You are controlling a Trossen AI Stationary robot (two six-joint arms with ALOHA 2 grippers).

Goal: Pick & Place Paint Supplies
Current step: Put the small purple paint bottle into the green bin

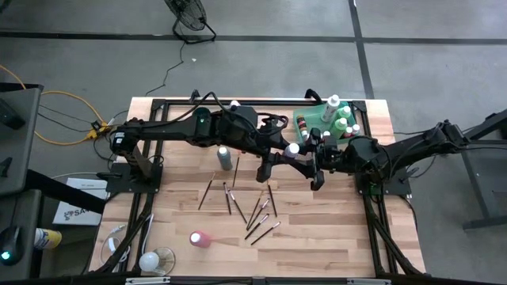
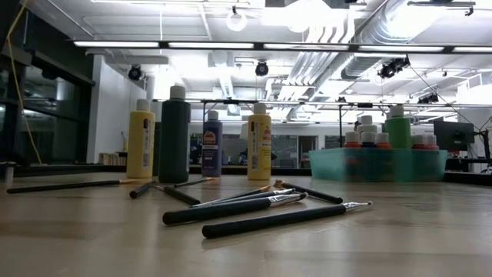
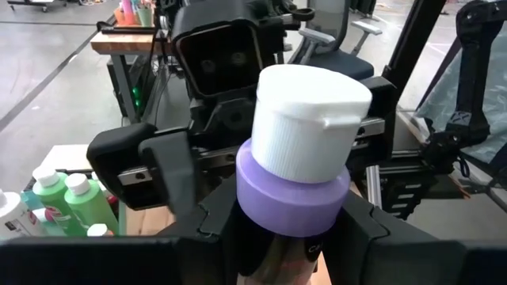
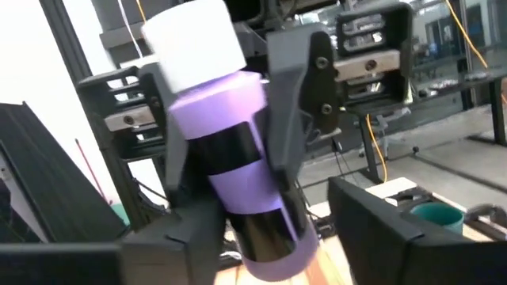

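Note:
The robot's right gripper meets the purple bottle from the side, so it should back away and take the bottle from its white cap's end (image 1: 291, 150) before it lowers the bottle into the tray.
A purple paint bottle (image 3: 301, 158) with a white cap and a dark label (image 4: 230, 158) hangs high over the table's middle (image 1: 294, 149). My left gripper (image 3: 293, 237) reaches in from the left and is shut on it. My right gripper (image 4: 277, 245) faces it from the right and is open. Its fingers stand on either side of the bottle's lower part, with a gap on one side. Several brushes (image 1: 257, 210) lie and a pink bottle (image 1: 200, 237) stands on the wood. Other bottles stand in the green tray (image 1: 317, 127). My left gripper pinches the bottle's purple body (image 3: 253, 202) just under the cap between its two fingers (image 4: 297, 103). The fingers come in about level from the table's left. The bottle is lifted clear of the table, cap up and leaning a little.
A bottle (image 1: 225, 157) stands left of the grippers. In the low view, yellow (image 2: 141, 145), dark green (image 2: 174, 135) and blue (image 2: 211, 146) bottles stand behind the brushes (image 2: 254, 208). A round cup (image 1: 157, 260) sits at the near left corner. Bare wood lies at the near right.

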